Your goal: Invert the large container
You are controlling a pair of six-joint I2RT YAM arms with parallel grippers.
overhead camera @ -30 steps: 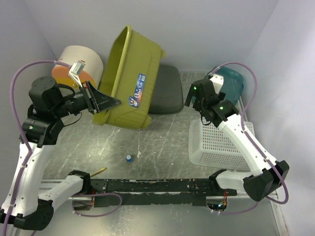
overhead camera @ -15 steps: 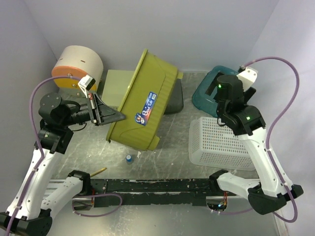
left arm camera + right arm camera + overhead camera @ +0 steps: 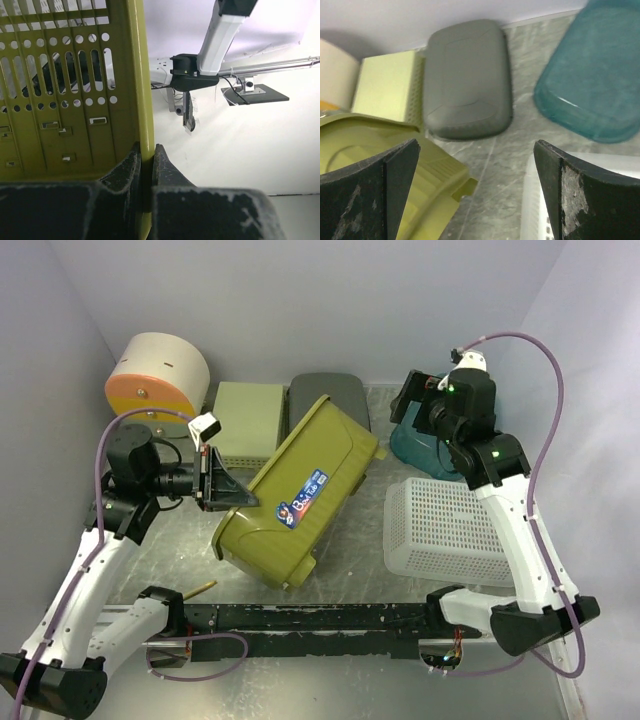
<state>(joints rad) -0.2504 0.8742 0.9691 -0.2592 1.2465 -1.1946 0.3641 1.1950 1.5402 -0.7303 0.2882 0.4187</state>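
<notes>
The large container has its sticker side up and only my left gripper on its rim, so my right gripper needs to pinch the container's far bottom corner (image 3: 378, 453).
The large container (image 3: 300, 490) is an olive-yellow slotted tub with a blue and red sticker. It hangs tilted over the middle of the table, stickered wall facing up, its lower corner near the front rail. My left gripper (image 3: 228, 495) is shut on its rim at the left; in the left wrist view the fingers (image 3: 146, 147) pinch the yellow rim of the tub (image 3: 75, 75). My right gripper (image 3: 408, 400) hovers open at the back right, apart from the tub. In the right wrist view nothing sits between the wide right gripper (image 3: 475, 145), and the tub's corner (image 3: 435, 185) lies below.
Along the back stand an orange and beige drum (image 3: 155, 375), a pale green box (image 3: 248, 410) and a grey container (image 3: 330, 395). A teal container (image 3: 418, 440) and a white basket (image 3: 440, 530) fill the right side. A small wooden stick (image 3: 200, 587) lies near the front rail.
The left gripper has swung the tub down and to the right, tipping it further over. The right arm has drawn back towards the rear wall. A small blue thing is now hidden.
</notes>
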